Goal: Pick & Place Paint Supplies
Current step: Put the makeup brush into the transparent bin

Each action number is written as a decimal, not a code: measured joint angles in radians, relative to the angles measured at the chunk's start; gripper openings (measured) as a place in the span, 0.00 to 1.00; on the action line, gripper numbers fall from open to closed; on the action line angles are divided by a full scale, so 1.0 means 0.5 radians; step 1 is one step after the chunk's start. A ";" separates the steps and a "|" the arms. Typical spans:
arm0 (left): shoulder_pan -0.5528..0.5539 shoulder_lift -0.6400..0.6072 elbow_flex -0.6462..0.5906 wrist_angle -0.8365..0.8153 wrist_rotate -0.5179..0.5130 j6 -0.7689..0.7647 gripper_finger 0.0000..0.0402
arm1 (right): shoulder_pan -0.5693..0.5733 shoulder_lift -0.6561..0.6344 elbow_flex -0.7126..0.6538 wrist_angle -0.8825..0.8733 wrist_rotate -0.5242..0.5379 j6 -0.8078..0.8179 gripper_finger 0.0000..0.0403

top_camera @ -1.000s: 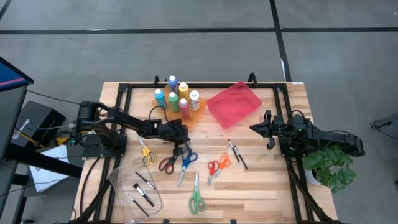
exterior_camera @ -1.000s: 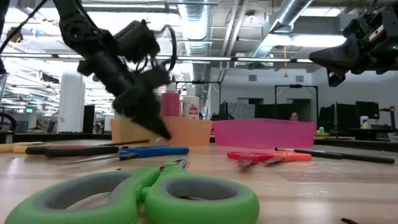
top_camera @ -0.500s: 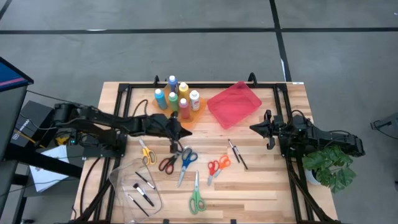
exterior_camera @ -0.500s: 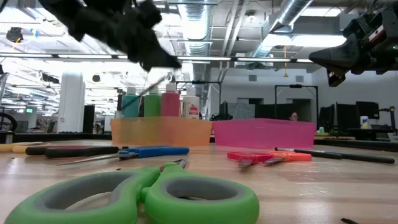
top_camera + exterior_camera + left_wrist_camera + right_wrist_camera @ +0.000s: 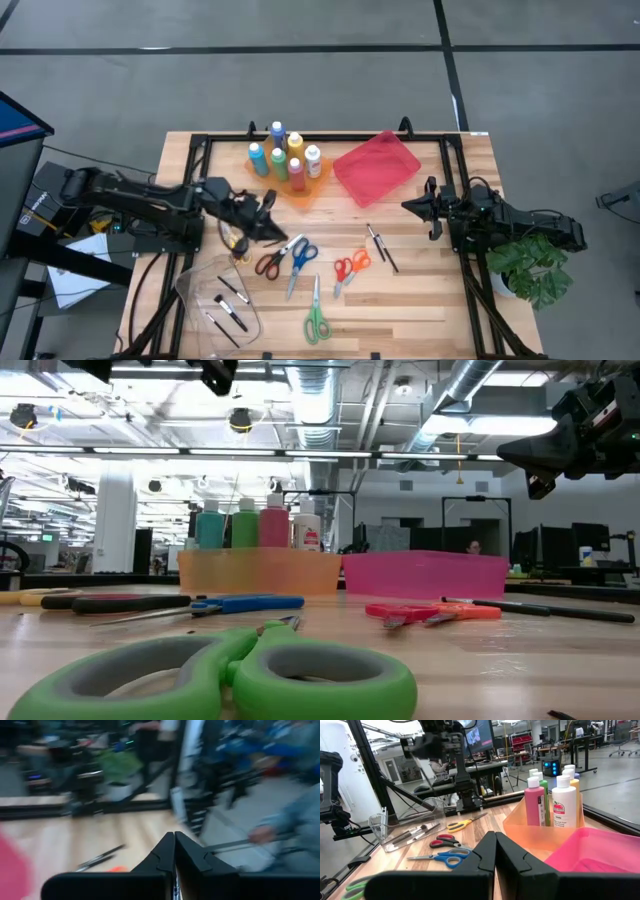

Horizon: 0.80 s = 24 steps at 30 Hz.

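Note:
I should use my left gripper to set the thin brush down between the far brush and the middle brush in the clear tray (image 5: 234,301).
My left gripper (image 5: 272,228) hangs above the table over the yellow scissors (image 5: 237,246), pointing level, shut (image 5: 175,836) on a thin brush. My right gripper (image 5: 408,207) waits shut at the right side, high over the table (image 5: 510,453). Paint bottles (image 5: 285,160) stand in the orange tray at the far side. Red (image 5: 268,263), blue (image 5: 300,258), orange (image 5: 352,266) and green (image 5: 316,318) scissors lie flat in the middle. Two brushes (image 5: 380,245) lie right of them, and others (image 5: 228,312) lie in the clear tray. My left gripper pinches a thin brush between its two shut fingers. In the right wrist view the brush (image 5: 423,767) is a blurred streak hanging below the fingers, clear of the table. Which part of the brush the fingers have cannot be told.
A pink-red tray (image 5: 377,167) sits at the far right of the table, and the clear tray (image 5: 200,290) at the near left corner. A potted plant (image 5: 530,265) stands by the right arm's base. Black frame rails run along the table's edges (image 5: 300,138).
My left gripper has risen from the table beside the red and blue scissors and drawn back toward the table's left edge. It has tipped from pointing down to level. A thin brush has come up with it, lifted clear of the table.

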 joint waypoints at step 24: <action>-0.946 -0.127 0.001 -0.640 0.111 -0.092 0.00 | 0.000 0.000 0.000 -0.001 0.000 0.000 0.00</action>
